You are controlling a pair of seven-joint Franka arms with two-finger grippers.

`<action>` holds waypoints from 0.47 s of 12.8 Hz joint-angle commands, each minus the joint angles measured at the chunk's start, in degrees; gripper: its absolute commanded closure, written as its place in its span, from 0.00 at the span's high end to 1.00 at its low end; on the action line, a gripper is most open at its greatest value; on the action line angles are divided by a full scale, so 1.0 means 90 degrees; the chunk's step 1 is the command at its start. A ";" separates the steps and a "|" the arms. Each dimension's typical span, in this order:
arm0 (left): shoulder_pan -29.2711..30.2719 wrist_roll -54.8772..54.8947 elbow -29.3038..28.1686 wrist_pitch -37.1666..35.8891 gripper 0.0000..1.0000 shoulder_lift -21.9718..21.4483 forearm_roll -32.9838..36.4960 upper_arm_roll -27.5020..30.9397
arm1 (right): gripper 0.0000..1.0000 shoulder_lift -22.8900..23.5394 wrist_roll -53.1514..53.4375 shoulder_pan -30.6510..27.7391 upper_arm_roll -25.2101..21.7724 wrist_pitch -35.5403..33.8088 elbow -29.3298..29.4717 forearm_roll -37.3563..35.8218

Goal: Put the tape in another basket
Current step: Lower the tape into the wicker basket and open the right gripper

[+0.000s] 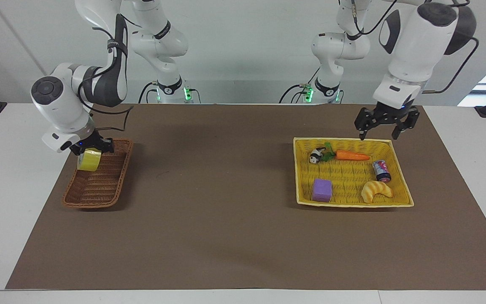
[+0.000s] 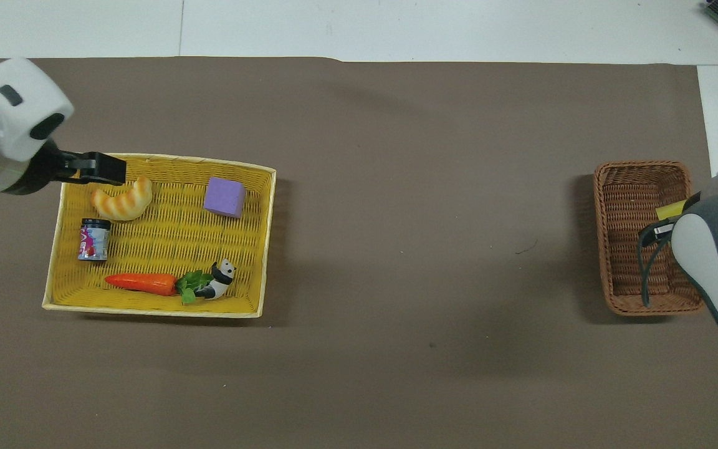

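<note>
Next, I release the yellow tape from my right gripper in the dark-brown basket (image 2: pixel 634 242), next to its side that faces the yellow basket.
The yellow tape (image 1: pixel 88 161) hangs tilted in my right gripper (image 1: pixel 92 150), which is shut on it. It sits low over the dark-brown wicker basket (image 1: pixel 99 190), in the half farther from the robots and close to the side wall at the right arm's end of the table. From overhead my right arm hides most of it, leaving a yellow sliver of tape (image 2: pixel 670 211) over the basket (image 2: pixel 639 164). My left gripper (image 1: pixel 378 134) hangs open and empty above the corner of the yellow basket (image 1: pixel 352 204) toward the left arm's end; overhead it is the left gripper (image 2: pixel 116 171).
The yellow basket (image 2: pixel 159 312) holds a carrot (image 1: pixel 352 156), a panda toy (image 1: pixel 317 155), a can (image 1: pixel 381 170), a purple block (image 1: pixel 322 190) and a croissant toy (image 1: pixel 376 191). A brown mat (image 1: pixel 226 219) covers the table between the two baskets.
</note>
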 commanded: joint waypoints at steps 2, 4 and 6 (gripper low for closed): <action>0.0337 0.0341 0.0470 -0.0826 1.00 -0.0200 -0.0048 -0.0007 | 0.00 0.0289 -0.0061 -0.0105 0.0082 0.0515 -0.0039 -0.0202; 0.0337 0.0331 0.0451 -0.1166 1.00 -0.0269 -0.0136 -0.0016 | 0.00 0.0329 -0.0061 -0.0095 0.0082 0.0517 -0.0048 -0.0202; 0.0367 0.0360 0.0422 -0.1353 1.00 -0.0347 -0.0526 -0.0016 | 0.00 0.0437 -0.0100 -0.0124 0.0082 0.0546 -0.0078 -0.0211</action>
